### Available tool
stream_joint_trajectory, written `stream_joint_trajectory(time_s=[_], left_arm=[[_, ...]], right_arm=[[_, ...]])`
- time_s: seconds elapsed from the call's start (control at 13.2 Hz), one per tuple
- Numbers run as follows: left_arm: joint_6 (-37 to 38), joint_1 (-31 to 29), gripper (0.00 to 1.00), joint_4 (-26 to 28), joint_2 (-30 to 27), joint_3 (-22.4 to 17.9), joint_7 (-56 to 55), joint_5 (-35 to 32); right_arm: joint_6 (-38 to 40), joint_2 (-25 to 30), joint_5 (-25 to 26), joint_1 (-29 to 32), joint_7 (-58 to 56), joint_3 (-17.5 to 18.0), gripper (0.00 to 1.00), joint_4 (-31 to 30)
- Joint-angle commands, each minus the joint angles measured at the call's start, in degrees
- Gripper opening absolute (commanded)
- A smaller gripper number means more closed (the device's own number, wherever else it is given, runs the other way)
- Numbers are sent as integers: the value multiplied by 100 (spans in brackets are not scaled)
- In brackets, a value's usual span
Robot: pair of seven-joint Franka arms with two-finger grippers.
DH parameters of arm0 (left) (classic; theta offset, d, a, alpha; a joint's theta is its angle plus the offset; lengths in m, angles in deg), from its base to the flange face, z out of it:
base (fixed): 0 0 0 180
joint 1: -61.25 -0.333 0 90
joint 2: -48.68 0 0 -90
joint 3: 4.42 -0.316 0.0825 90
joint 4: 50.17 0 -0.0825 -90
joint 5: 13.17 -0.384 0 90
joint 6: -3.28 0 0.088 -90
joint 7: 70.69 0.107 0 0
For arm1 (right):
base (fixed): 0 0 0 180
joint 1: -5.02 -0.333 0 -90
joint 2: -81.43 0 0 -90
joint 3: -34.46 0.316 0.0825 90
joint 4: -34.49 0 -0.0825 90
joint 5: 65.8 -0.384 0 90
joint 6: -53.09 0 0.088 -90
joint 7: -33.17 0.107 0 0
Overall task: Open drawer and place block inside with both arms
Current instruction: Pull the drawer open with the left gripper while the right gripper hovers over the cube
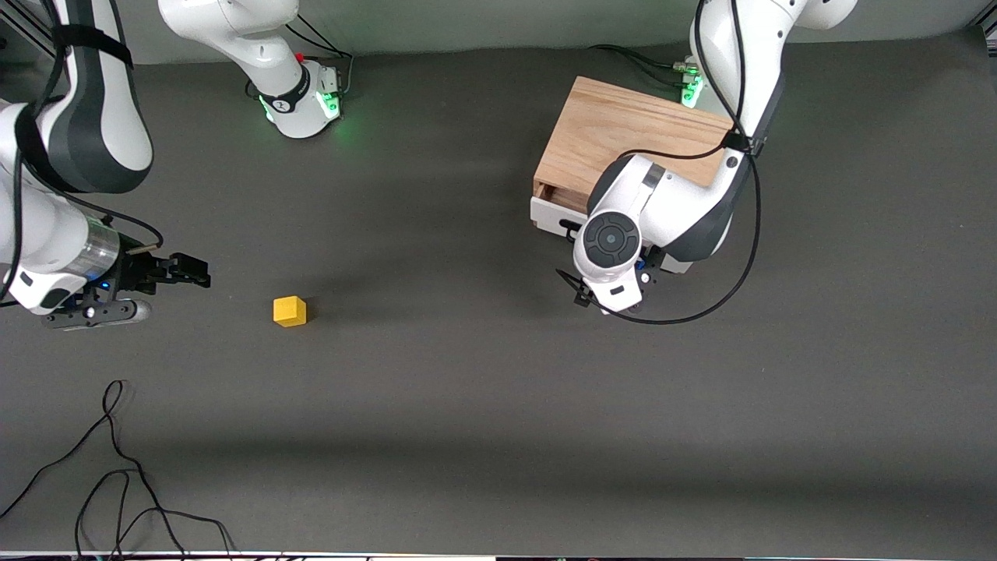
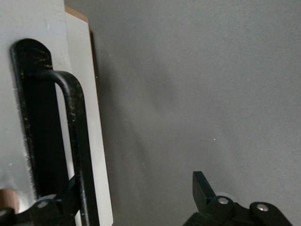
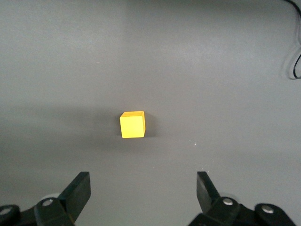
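Observation:
Next, my right gripper grips the opposite sides of the yellow block (image 1: 290, 312) (image 3: 132, 125), so that it can carry the block to the drawer.
The yellow block (image 1: 289, 311) lies on the dark table toward the right arm's end. My right gripper (image 1: 195, 270) hovers beside it, open and empty. In the right wrist view the block (image 3: 132, 125) sits ahead of the open right gripper (image 3: 141, 186), apart from both fingers. The light-wood cabinet (image 1: 623, 140) stands toward the left arm's end, with its white-fronted drawer (image 1: 545, 214) pulled out a little. The left arm's hand (image 1: 613, 261) covers the drawer front. My left gripper (image 2: 136, 186) is open at the black wire handle (image 2: 77, 136), with one finger (image 2: 63, 197) tucked beside the bar.
Loose black cables (image 1: 117, 467) lie near the front camera's edge of the table at the right arm's end. The right arm's base (image 1: 300, 93) stands at the table's back edge. A cable (image 1: 732, 280) loops down from the left arm beside the cabinet.

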Motion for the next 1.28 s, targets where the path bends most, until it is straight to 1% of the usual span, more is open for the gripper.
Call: stream_joint_trajectory(time_s=[0.0,0.3,0.53,0.68,0.91,1.06,1.21], left_arm=[[8,32,100,-529,346,-19,-50,-75],[0,32,100,-1030,654,-28,-33,-119],[0,32,100,-1347,891,-37,-24,-154],[0,32,100,-1593,1032,-37,-32,-197],[-360,-39,100,-1673,1059,-37,-41,-224],[-448,-39,100,-1682,1059,-37,-41,-224],[-658,-39,100,-1682,1059,-37,-41,-233]], right_arm=[[-222,-266,129,-67,-90,-41,100,29],[-354,-389,182,-181,-38,-32,100,2],[-591,-337,182,-199,-47,-33,100,-278],[-697,-380,173,-199,-47,-24,100,-288],[-821,-381,155,-199,-82,-24,100,-393],[-1013,-381,155,-199,-91,-24,100,-550],[-1512,-328,155,-207,-91,-24,100,-997]])
